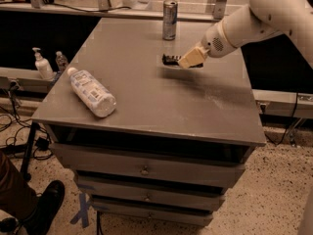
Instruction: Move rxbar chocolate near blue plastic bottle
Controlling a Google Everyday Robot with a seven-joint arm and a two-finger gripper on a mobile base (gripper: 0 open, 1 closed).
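Next, my gripper puts the rxbar chocolate down on the table (116, 85) close beside the blue plastic bottle's label.
The rxbar chocolate (170, 59), a dark flat bar, sticks out to the left from my gripper (188, 58) over the back right part of the grey table top (161, 102). The gripper is shut on the bar's right end and holds it just above the surface, with a shadow beneath. The blue plastic bottle (92, 92), translucent with a white cap and pale label, lies on its side near the table's front left corner, well to the left of and nearer than the gripper.
A slim silver can (169, 19) stands at the table's back edge, just behind the gripper. A white pump bottle (42, 64) and a small bottle (61, 60) stand on a ledge at the left. A person's leg and shoe (45, 205) are at the bottom left.
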